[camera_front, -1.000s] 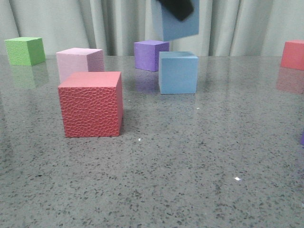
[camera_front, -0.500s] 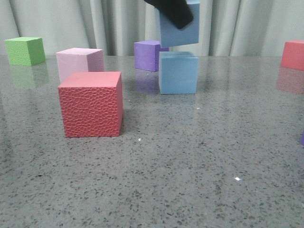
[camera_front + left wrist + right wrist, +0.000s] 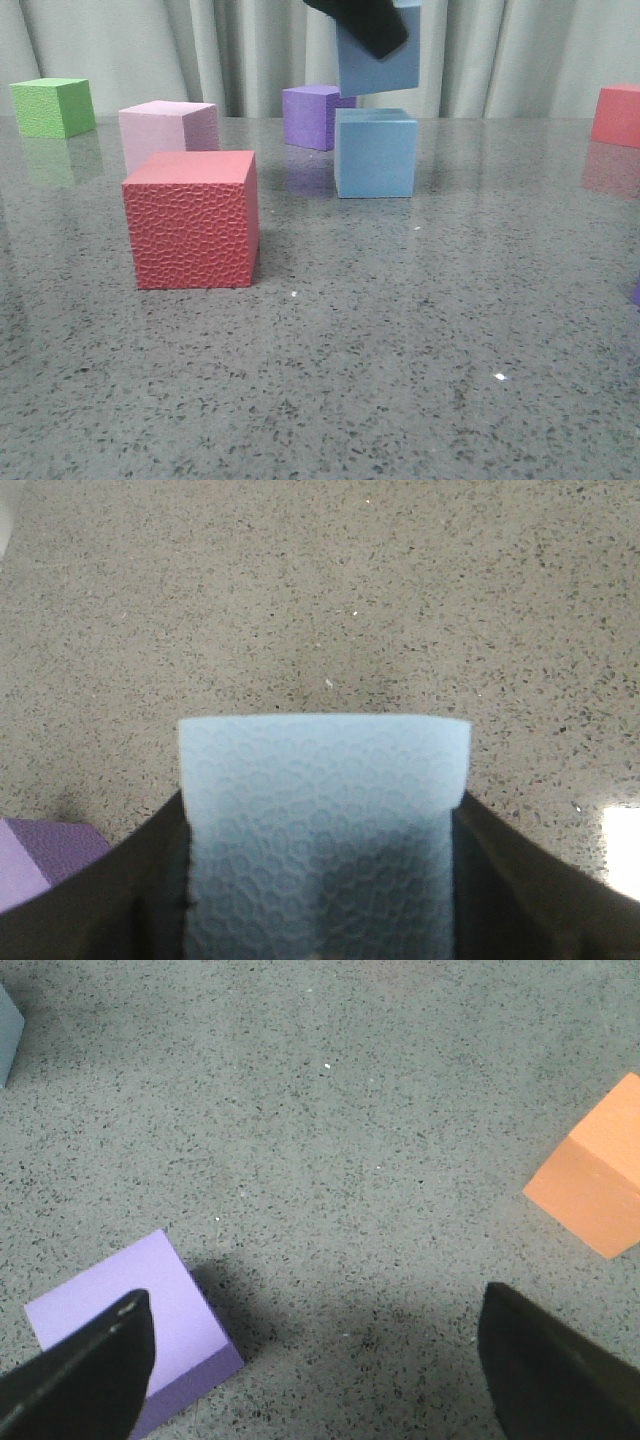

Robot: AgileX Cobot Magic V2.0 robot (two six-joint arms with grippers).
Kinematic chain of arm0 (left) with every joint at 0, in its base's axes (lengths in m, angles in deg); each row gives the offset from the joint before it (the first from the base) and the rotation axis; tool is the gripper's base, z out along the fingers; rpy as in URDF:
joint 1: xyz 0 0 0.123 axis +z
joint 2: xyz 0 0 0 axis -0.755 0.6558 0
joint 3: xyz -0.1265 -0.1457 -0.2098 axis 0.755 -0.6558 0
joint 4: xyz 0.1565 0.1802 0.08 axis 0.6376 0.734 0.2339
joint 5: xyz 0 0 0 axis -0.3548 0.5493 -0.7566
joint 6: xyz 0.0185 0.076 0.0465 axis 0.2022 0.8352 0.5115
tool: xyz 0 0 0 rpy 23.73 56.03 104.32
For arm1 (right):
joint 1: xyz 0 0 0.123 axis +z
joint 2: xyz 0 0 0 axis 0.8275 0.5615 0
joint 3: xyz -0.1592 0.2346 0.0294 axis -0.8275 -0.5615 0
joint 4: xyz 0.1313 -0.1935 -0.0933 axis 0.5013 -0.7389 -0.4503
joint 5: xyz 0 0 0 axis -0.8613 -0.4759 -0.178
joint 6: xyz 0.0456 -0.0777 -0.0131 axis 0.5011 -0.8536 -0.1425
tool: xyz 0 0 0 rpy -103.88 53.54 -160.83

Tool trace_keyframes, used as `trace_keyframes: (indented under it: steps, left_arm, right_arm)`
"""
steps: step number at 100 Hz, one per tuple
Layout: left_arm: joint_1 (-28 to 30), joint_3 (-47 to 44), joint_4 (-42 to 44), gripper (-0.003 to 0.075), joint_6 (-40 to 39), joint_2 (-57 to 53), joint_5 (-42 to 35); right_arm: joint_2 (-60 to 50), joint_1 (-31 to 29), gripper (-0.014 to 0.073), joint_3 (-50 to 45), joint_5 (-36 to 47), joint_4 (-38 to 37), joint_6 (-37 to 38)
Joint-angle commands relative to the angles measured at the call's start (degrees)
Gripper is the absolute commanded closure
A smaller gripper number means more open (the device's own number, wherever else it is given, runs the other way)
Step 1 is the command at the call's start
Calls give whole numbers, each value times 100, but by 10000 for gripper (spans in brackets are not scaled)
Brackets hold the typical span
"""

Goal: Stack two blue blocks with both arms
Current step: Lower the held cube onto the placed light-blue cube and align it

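Observation:
Next, my left gripper releases the block it holds squarely onto the top side of the light blue block (image 3: 376,114) before the purple cube.
One light blue block (image 3: 375,152) stands on the table behind the middle. My left gripper (image 3: 366,22) is shut on the second blue block (image 3: 385,62) and holds it tilted, a small gap above the first block and roughly over it. In the left wrist view the held block (image 3: 322,790) fills the space between the black fingers (image 3: 95,900), with the gripper (image 3: 320,880) closed on its sides. My right gripper (image 3: 315,1360) is open and empty over bare table and does not show in the front view.
A red textured cube (image 3: 190,220), a pink cube (image 3: 168,130) and a green cube (image 3: 52,107) stand at the left. A purple cube (image 3: 315,115) is behind the blue block, a red cube (image 3: 617,115) far right. Under the right gripper are a purple cube (image 3: 130,1330) and an orange cube (image 3: 595,1175).
The left gripper has lowered the held blue block a little toward the block on the table, and it has straightened slightly. Over the last half second it has barely moved.

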Motion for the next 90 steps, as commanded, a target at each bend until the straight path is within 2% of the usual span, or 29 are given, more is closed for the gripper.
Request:
trace_keyframes:
  steps: [1, 90]
  left_arm:
    - [-31, 189, -276, 678, 26, -241, -245]
    - [-31, 189, -233, 678, 274, -151, -133]
  right_arm:
    - [10, -33, -53, 134, 361, -126, -33]
    - [10, -33, -53, 134, 366, -121, -33]
